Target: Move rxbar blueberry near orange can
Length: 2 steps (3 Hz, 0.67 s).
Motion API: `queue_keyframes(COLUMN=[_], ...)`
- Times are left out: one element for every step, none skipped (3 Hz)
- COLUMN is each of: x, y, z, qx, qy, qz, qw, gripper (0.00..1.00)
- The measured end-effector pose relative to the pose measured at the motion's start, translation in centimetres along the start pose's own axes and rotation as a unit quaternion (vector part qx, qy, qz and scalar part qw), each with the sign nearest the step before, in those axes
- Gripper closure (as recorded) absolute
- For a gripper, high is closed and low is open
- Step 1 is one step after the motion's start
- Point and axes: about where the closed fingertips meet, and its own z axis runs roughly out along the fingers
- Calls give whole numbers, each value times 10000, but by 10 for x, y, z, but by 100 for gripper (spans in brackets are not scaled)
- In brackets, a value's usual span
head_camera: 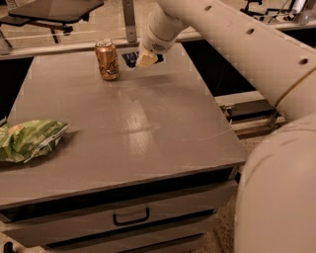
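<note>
I will release the rxbar blueberry flat on the grey table (139, 73) beside the orange can's base.
The orange can (107, 59) stands upright near the back edge of the grey table (148, 133). The rxbar blueberry (131, 59), a dark navy wrapper, sits just right of the can, with a small gap between them. My gripper (146, 60) reaches down from the white arm at the upper right. Its pale fingers are closed on the bar's right end, low over the tabletop. I cannot tell whether the bar touches the table.
A green chip bag (29, 141) lies at the table's left edge. The table has a drawer with a handle (131, 216) at the front. A metal post (129, 20) and a chair (54, 10) stand behind the table. My arm fills the right side.
</note>
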Motion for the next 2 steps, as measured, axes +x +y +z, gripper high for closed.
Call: queue_keyframes(x=[-15, -17], y=[-8, -6], z=[20, 38], qx=[21, -53], qy=[-148, -169], qz=[145, 349], qw=[9998, 9992], gripper=[100, 100])
